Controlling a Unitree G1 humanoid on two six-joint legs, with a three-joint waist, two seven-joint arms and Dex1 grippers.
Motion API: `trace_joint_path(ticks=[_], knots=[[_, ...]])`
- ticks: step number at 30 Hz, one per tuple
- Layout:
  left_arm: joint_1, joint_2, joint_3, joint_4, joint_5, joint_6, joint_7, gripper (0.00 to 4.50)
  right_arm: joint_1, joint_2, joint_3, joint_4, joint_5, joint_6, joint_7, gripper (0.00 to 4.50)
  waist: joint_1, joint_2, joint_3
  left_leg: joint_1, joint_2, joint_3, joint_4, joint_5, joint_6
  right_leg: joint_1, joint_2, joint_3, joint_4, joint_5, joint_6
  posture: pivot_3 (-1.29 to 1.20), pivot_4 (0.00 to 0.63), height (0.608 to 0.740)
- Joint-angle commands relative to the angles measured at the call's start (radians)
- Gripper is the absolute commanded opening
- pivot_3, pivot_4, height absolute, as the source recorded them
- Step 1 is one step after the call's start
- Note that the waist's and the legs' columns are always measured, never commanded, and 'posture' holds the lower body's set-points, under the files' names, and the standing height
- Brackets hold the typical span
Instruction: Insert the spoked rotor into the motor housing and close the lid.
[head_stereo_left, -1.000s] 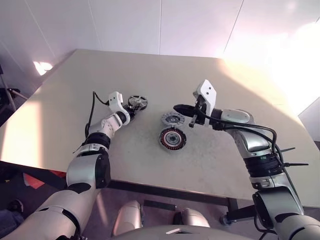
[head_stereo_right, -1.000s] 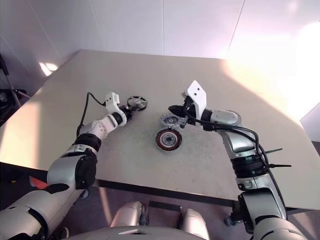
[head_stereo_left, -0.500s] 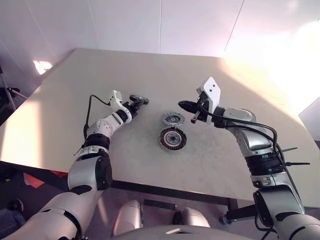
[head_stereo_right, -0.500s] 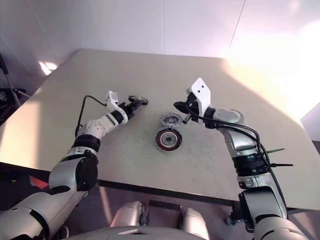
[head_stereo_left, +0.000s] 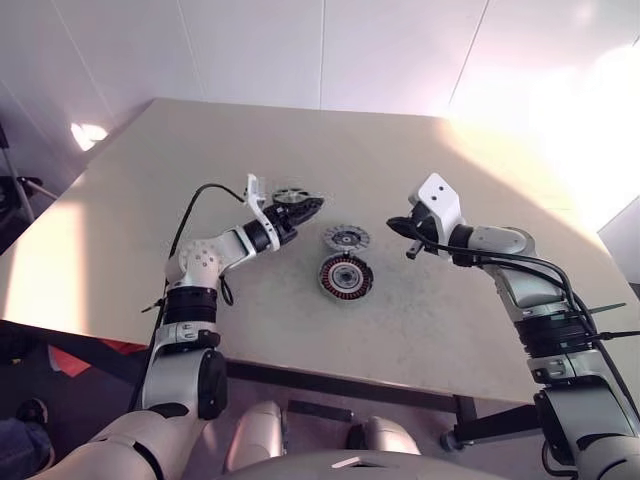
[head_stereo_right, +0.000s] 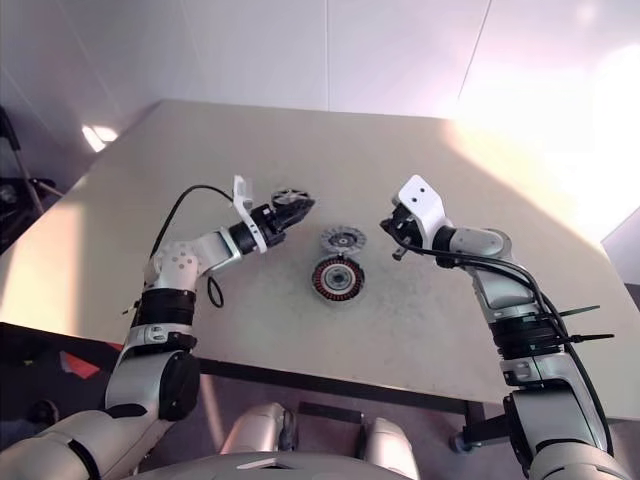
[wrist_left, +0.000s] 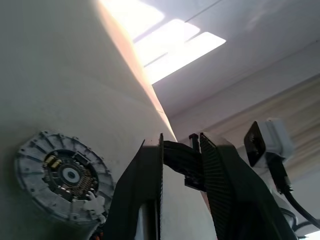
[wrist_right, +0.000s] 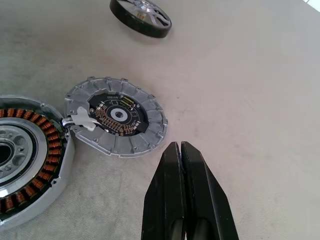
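I should turn my left gripper toward the spoked rotor and take it by its rim (wrist_right: 118, 12), as the rotor lies beyond that gripper's parted, empty fingers.
My left gripper (head_stereo_left: 306, 208) is parted and empty near the spoked rotor (head_stereo_left: 290, 194), a black-rimmed wheel with silver spokes, which lies on the table, left of the lid. In the left wrist view nothing is held between the two fingers. The lid (head_stereo_left: 346, 238), a grey ribbed disc, lies flat with its dark inner side up, touching the motor housing (head_stereo_left: 345, 277). The housing sits just in front of it, copper windings showing. My right gripper (head_stereo_left: 399, 226) is shut and empty, hovering to the right of the lid (wrist_right: 117, 122) and housing (wrist_right: 25, 160).
The beige table (head_stereo_left: 430, 320) spreads wide around the parts, with its front edge close to me. A white wall rises behind the table's far edge.
My left gripper has let go of the rotor, which now lies on the table. My right gripper has drawn back to the right, away from the lid.
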Motion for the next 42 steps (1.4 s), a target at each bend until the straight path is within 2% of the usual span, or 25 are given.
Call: trace_joint_path(ticks=[1,4,6,7,12,19,27,32,36,42], knots=[[-0.067,0.007,0.067,0.180,0.071,-0.224,0.124,1.25,-0.015,0.003,-0.024,-0.038,0.009,-0.009,-0.006,0.00,-0.003,0.000,0.000,0.000,0.000,0.000,0.000,0.000,0.000,0.000,0.000,0.000,-0.001,0.000,0.001,0.00,0.000,0.740],[-0.128,0.015,0.101,0.341,0.106,-0.356,0.182,1.25,-0.024,0.005,-0.020,-0.031,0.007,-0.009,-0.004,0.00,-0.003,0.000,0.000,-0.004,0.000,0.000,0.000,-0.001,0.002,-0.002,0.000,0.000,-0.002,0.001,0.001,0.00,0.000,0.740],[-0.172,0.012,0.122,0.431,0.112,-0.415,0.189,1.59,-0.028,0.007,-0.018,-0.029,0.007,-0.010,-0.002,0.00,-0.001,0.000,0.000,-0.007,0.000,0.000,0.001,-0.001,0.003,-0.004,0.000,0.000,-0.002,0.001,0.002,0.00,0.000,0.740],[-0.191,0.010,0.131,0.466,0.111,-0.429,0.185,1.79,-0.029,0.008,-0.017,-0.030,0.007,-0.010,-0.002,0.00,0.000,0.000,0.000,-0.008,-0.001,0.000,0.001,-0.002,0.004,-0.005,0.000,0.000,-0.002,0.001,0.002,0.00,0.000,0.740],[-0.273,-0.008,0.168,0.595,0.100,-0.441,0.194,3.41,-0.021,0.008,-0.019,-0.046,0.010,-0.004,-0.002,0.00,0.008,0.000,0.000,-0.008,-0.001,0.000,0.002,-0.003,0.005,-0.005,-0.001,0.000,-0.002,0.001,0.002,0.00,0.000,0.740],[-0.341,-0.018,0.243,0.697,0.059,-0.414,0.179,3.41,-0.023,0.009,-0.030,-0.047,0.012,-0.006,-0.013,0.00,0.011,0.000,0.000,-0.007,-0.001,0.000,0.002,-0.002,0.004,-0.005,-0.001,0.000,-0.001,0.001,0.002,0.00,0.000,0.740],[-0.372,-0.020,0.284,0.774,0.064,-0.467,0.211,3.41,-0.030,0.013,-0.030,-0.042,0.010,-0.009,-0.020,0.00,0.011,0.000,0.000,-0.007,-0.001,0.000,0.002,-0.002,0.004,-0.005,-0.001,0.000,-0.001,0.001,0.002,0.00,0.000,0.740],[-0.393,-0.033,0.329,0.779,0.039,-0.501,0.210,1.87,-0.027,0.012,-0.031,-0.046,0.010,-0.008,-0.027,0.00,0.011,0.000,0.000,-0.007,-0.001,0.000,0.002,-0.002,0.004,-0.005,-0.001,0.000,-0.001,0.001,0.002,0.00,0.000,0.740],[-0.392,-0.035,0.343,0.783,0.040,-0.505,0.220,0.48,-0.025,0.012,-0.031,-0.052,0.012,-0.006,-0.032,0.00,0.011,0.000,0.000,-0.008,-0.001,0.000,0.002,-0.002,0.004,-0.005,-0.001,0.000,-0.001,0.001,0.002,0.00,0.000,0.740],[-0.387,-0.035,0.327,0.783,0.062,-0.502,0.219,0.42,-0.025,0.014,-0.032,-0.052,0.011,-0.009,-0.037,0.00,0.012,0.000,0.000,-0.007,-0.001,0.000,0.002,-0.002,0.004,-0.005,-0.001,0.000,-0.001,0.001,0.002,0.00,0.000,0.740]])
